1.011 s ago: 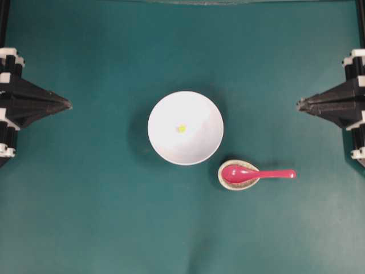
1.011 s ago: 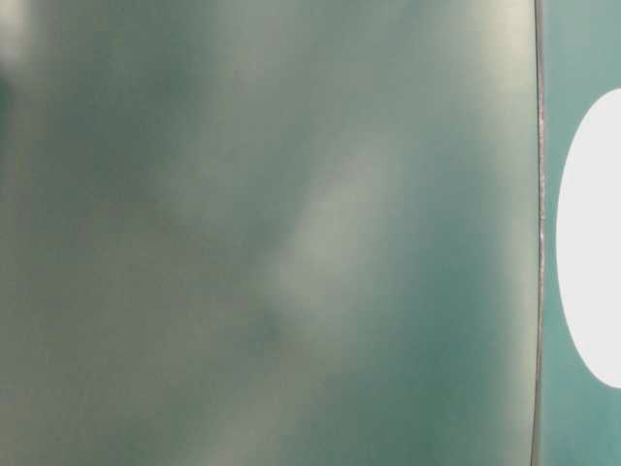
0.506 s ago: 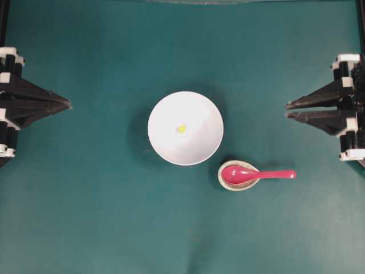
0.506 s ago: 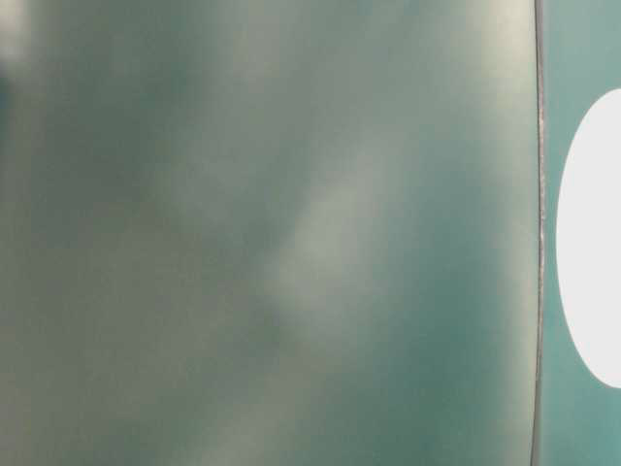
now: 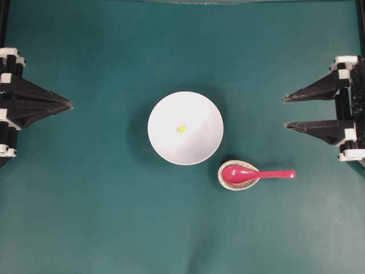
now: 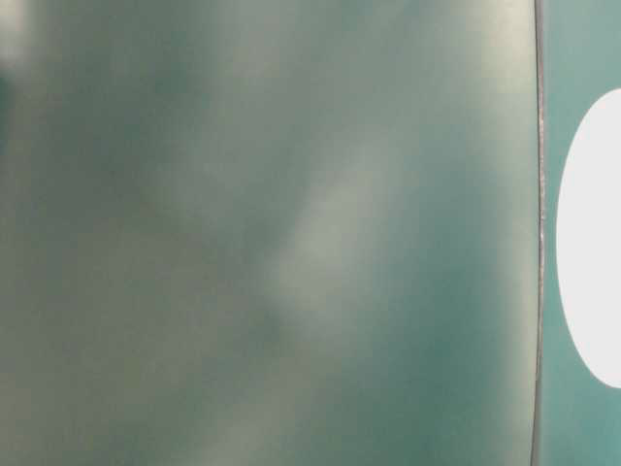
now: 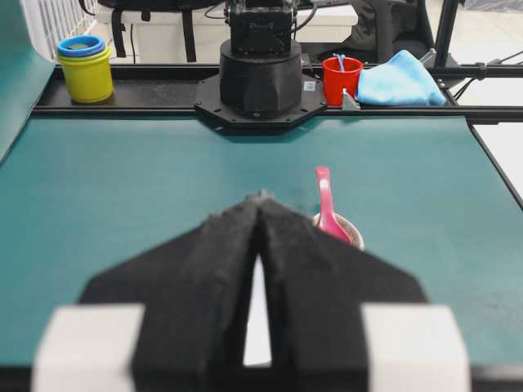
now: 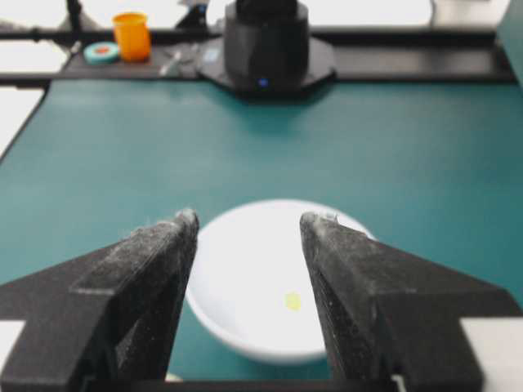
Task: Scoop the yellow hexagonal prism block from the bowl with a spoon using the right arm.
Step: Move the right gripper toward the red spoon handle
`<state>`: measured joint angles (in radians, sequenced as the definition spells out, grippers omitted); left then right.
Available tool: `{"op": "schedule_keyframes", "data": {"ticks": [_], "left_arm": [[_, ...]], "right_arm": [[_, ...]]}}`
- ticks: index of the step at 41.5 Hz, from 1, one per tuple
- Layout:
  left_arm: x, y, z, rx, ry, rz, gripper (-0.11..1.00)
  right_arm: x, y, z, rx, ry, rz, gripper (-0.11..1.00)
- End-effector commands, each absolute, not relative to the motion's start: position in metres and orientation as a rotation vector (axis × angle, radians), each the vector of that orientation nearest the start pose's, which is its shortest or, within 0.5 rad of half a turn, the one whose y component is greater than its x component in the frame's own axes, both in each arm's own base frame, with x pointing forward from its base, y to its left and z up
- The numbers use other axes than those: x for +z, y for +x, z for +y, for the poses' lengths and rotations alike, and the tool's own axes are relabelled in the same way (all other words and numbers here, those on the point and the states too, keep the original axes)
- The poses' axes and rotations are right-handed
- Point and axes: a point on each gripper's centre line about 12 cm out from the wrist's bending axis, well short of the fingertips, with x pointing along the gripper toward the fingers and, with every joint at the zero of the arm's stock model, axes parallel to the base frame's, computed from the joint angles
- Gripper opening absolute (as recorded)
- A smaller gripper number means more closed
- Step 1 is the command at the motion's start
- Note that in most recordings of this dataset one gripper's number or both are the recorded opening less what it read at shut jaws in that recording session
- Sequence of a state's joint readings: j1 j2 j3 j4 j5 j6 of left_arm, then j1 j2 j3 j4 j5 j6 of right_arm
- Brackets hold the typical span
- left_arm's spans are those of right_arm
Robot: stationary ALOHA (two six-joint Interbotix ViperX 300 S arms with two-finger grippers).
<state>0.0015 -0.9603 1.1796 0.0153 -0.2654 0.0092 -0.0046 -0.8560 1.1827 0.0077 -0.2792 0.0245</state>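
The pink-red spoon's handle (image 5: 271,174) is just outside the small speckled dish's rim. My right gripper goes there next and closes on it.
The white bowl (image 5: 185,128) sits mid-table with the tiny yellow hexagonal prism block (image 5: 181,129) lying inside it; both also show between the jaws in the right wrist view, bowl (image 8: 253,278) and block (image 8: 292,301). The pink-red spoon (image 5: 256,174) rests with its scoop in a small speckled dish (image 5: 238,176) right of the bowl, its handle pointing right. My right gripper (image 5: 285,111) stands open and empty at the right edge, farther back than the spoon's handle end. My left gripper (image 5: 69,104) is shut with nothing in it at the left edge.
In the left wrist view the spoon (image 7: 327,204) and dish (image 7: 350,231) lie beyond my shut jaws, with a yellow-and-blue cup stack (image 7: 84,68), a red cup (image 7: 341,79) and a blue cloth (image 7: 400,80) off the far table edge. The table-level view is blurred.
My right gripper has gone from shut to wide open while staying at the right edge. Bowl, block, spoon and left gripper have not moved.
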Motion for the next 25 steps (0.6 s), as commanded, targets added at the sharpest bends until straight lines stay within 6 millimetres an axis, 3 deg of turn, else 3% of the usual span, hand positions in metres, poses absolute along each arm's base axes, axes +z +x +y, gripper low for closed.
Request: {"op": "schedule_keyframes", "data": {"ticks": [1, 25], "left_arm": [[0.299, 0.202, 0.0, -0.002, 0.026, -0.075, 0.0], [0.298, 0.202, 0.0, -0.002, 0.027, -0.072, 0.0]], "right_arm": [[0.263, 0.217, -0.001, -0.011, 0.05, 0.054, 0.58], [0.185, 0.214, 0.016, 0.014, 0.176, 0.088, 0.58]]}}
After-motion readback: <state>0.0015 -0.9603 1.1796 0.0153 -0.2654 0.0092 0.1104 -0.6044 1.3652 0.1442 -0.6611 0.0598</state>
